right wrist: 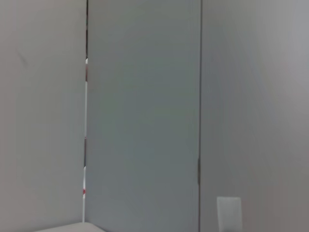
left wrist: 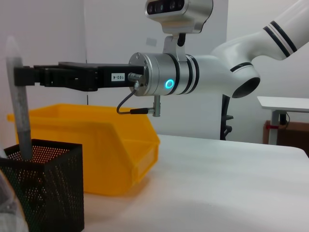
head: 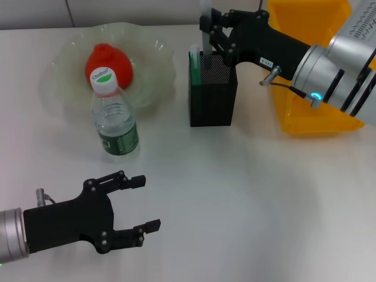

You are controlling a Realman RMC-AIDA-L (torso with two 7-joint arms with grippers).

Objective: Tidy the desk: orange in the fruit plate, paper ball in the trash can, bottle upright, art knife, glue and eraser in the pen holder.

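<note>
The robot's right gripper needs to release the art knife inside the black mesh pen holder (head: pixel 222 69), next to the green stick-shaped item.
My right gripper (head: pixel 205 26) reaches in from the right and is shut on a slim translucent grey tube with a pointed tip, the art knife. The tube stands upright with its lower end inside the black mesh pen holder (head: pixel 212 97). A green stick-shaped item (head: pixel 193 61), possibly the glue, leans in the holder's corner. The orange (head: pixel 108 61) lies in the pale-green fruit plate (head: pixel 161 53). In front of the plate the bottle (head: pixel 114 117) stands upright. My left gripper (head: pixel 144 202) hovers open and empty over the near left of the desk. The paper ball and the eraser are out of view.
The yellow trash can (head: pixel 311 111) stands right of the pen holder, under my right arm; its inside is hidden. The right wrist view shows only a wall.
</note>
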